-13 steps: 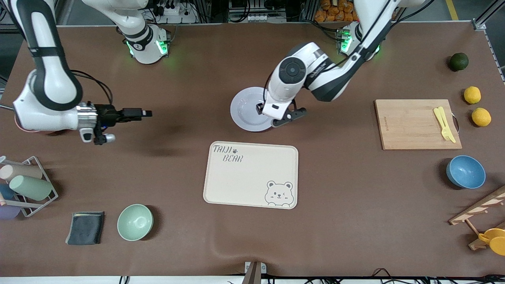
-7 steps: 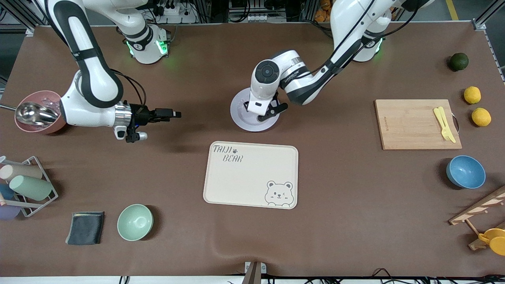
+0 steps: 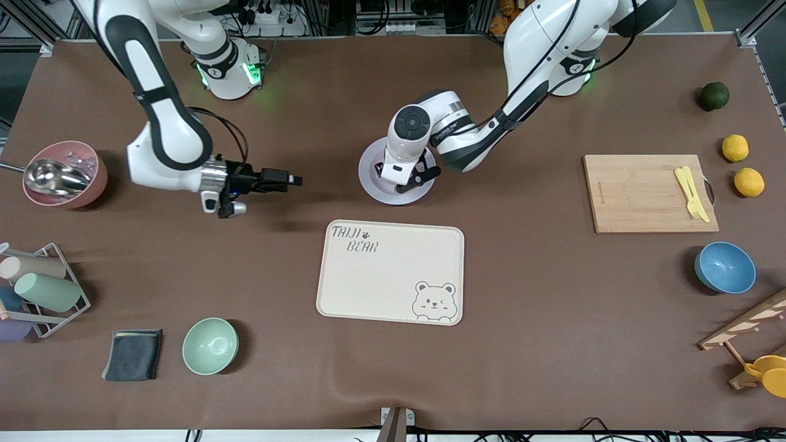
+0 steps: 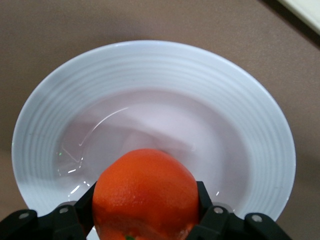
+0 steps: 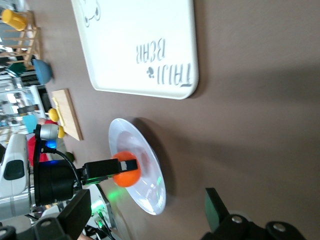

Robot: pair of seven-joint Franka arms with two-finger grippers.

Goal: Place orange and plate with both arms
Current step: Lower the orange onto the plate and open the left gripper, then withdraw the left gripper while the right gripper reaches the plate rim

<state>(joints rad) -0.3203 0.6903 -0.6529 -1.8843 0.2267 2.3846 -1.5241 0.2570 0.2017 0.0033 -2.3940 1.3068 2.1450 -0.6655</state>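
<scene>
Next, I close my right gripper on the white plate's rim (image 3: 361,169) (image 5: 160,172), at the side facing the pink bowl, while the orange is for my left gripper.
The white plate (image 3: 373,184) lies on the brown table, a little farther from the front camera than the cream tray. My left gripper (image 3: 402,178) hangs just over the plate's well and is shut on the orange (image 4: 145,192), which sits between its black fingers (image 4: 201,196). In the front view the left hand hides the orange. The right wrist view shows the orange (image 5: 126,175) above the plate (image 5: 150,197). My right gripper (image 3: 296,180) is open and holds nothing. It hovers over bare table beside the plate, toward the right arm's end, pointing at the plate.
A bear-printed tray (image 3: 390,272) lies nearer to the camera than the plate. A pink bowl with a metal scoop (image 3: 64,175), a cup rack (image 3: 43,288) and a green bowl (image 3: 210,345) stand toward the right arm's end. A cutting board (image 3: 649,193) and a blue bowl (image 3: 724,267) stand toward the left arm's end.
The left gripper has carried the orange from the plate's edge to over its middle. The right arm has swung across the table toward the plate, uncovering the pink bowl.
</scene>
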